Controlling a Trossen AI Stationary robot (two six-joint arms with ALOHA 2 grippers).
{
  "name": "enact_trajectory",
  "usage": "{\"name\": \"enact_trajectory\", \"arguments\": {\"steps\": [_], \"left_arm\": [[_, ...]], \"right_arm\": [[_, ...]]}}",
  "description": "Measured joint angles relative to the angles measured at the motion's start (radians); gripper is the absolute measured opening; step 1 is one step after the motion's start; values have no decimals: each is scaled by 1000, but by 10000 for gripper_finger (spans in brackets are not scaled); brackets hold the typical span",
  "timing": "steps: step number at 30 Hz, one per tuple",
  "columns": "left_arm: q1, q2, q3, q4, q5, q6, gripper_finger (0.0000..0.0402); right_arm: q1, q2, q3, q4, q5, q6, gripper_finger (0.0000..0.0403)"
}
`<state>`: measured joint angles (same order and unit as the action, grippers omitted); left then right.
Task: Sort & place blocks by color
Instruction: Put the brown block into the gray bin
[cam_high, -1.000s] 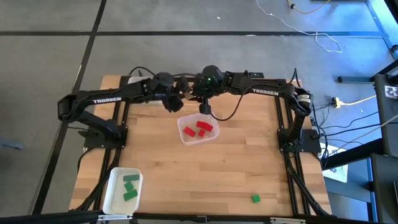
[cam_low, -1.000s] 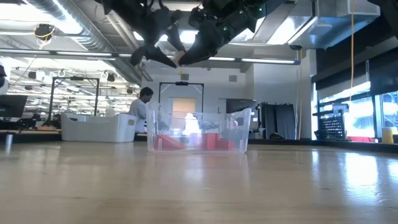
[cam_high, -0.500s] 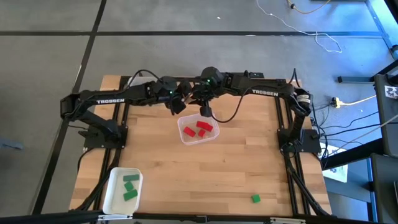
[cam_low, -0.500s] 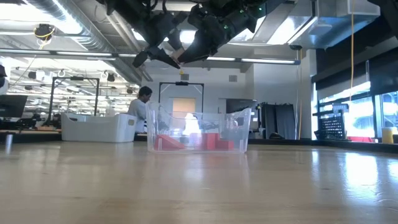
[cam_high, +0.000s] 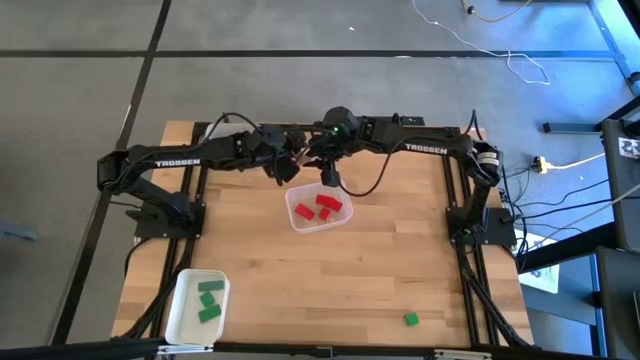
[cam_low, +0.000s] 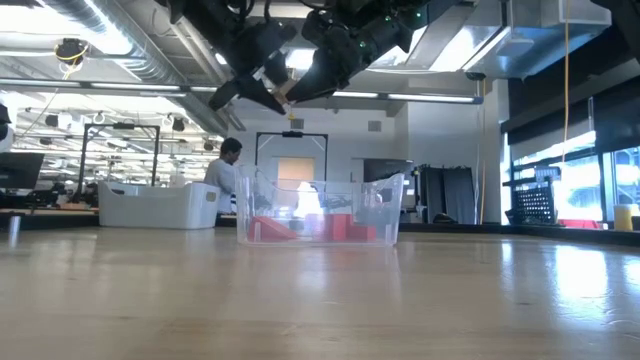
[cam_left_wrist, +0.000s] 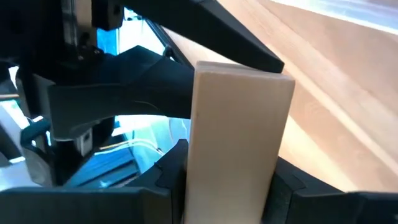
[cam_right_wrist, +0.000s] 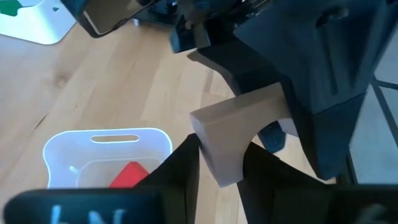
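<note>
The white tray at the table's far edge (cam_high: 231, 152) is beneath my left gripper's arm. Next, my left gripper releases the tan block inside that tray.
Above the far middle of the table my two grippers meet over a tan wooden block (cam_left_wrist: 239, 143), which shows in the low view as a small pale spot (cam_low: 288, 99). My left gripper (cam_high: 292, 163) comes from the table's left and is shut on the block. My right gripper (cam_high: 315, 162) comes from the right and has the same block (cam_right_wrist: 239, 134) between its fingers. Below them stands a clear tray (cam_high: 300, 222) with red blocks (cam_high: 320, 207) in it. A white tray (cam_high: 182, 318) at the near left holds green blocks (cam_high: 208, 300). One green block (cam_high: 410, 319) lies loose at the near right. My left gripper pinches the tan block's lower part (cam_left_wrist: 230, 186) between its two fingers, one on each broad side. It comes from the table's left, slanting down. The block stands up out of the fingers, clear of the table and tray. My right gripper has the block's other end (cam_right_wrist: 221, 168) between its two fingers (cam_right_wrist: 180, 171), coming from the table's right and slanting down. Both fingers seem to lie against the block's sides. The block is held in the air above the clear tray.
The clear tray (cam_low: 320, 215) sits right under the two grippers. A wide stretch of bare wood (cam_high: 330, 290) lies between it and the near edge. The arms' bases and frames stand at both sides of the table.
My left gripper has swung a little toward the table's right, in toward my right gripper and the tan block. My right gripper has kept its place above the clear tray.
</note>
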<state>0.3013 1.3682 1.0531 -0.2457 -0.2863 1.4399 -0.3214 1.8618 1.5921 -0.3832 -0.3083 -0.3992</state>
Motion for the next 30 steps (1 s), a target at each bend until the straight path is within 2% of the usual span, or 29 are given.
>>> {"name": "enact_trajectory", "arguments": {"steps": [10, 16, 23, 26, 30], "left_arm": [[9, 1, 0, -36, -68, -81, 122], [26, -1, 0, -59, -75, -142, 122], [78, -9, -1, -63, -87, -209, 122], [118, -13, -1, -60, -114, -237, 122], [188, -13, -1, -85, -139, -349, 122]], "right_arm": [[-9, -11, 0, -5, 39, -5, 98], [-29, -66, 2, -106, 125, -51, 98], [-48, -138, 2, -184, 135, -51, 98], [-58, -169, 2, -230, 209, -51, 98], [-61, -214, 2, -294, 318, -51, 98]]}}
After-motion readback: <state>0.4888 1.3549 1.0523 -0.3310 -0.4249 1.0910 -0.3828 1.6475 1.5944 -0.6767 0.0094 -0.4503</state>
